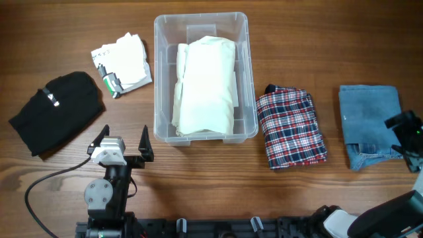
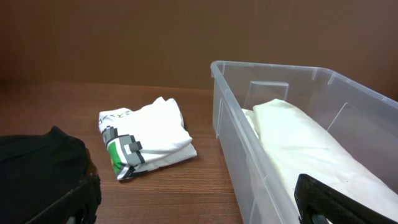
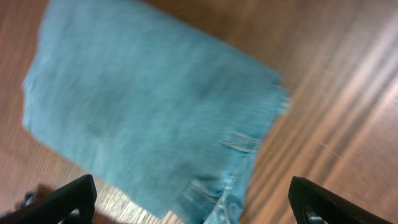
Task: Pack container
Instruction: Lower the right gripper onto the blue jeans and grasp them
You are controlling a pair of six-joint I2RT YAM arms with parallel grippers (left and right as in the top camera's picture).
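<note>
The folded blue jeans have a stitched near end (image 1: 378, 147) (image 3: 217, 175). I need to move my right gripper there next and close it on that end.
The clear plastic container (image 1: 162, 39) stands at the table's middle back with a folded cream cloth (image 1: 205, 82) inside; it also shows in the left wrist view (image 2: 236, 134). My left gripper (image 1: 122, 142) is open and empty, just left of the container's front corner. My right gripper (image 1: 411, 135) is open above the right edge of the folded blue jeans (image 1: 369, 122), which fill the right wrist view (image 3: 149, 112). A folded plaid shirt (image 1: 291, 129) lies right of the container.
A folded white printed shirt (image 1: 122, 61) lies left of the container, also in the left wrist view (image 2: 146, 134). A black garment (image 1: 59, 109) lies at far left. The left arm's cable (image 1: 46, 182) runs along the front.
</note>
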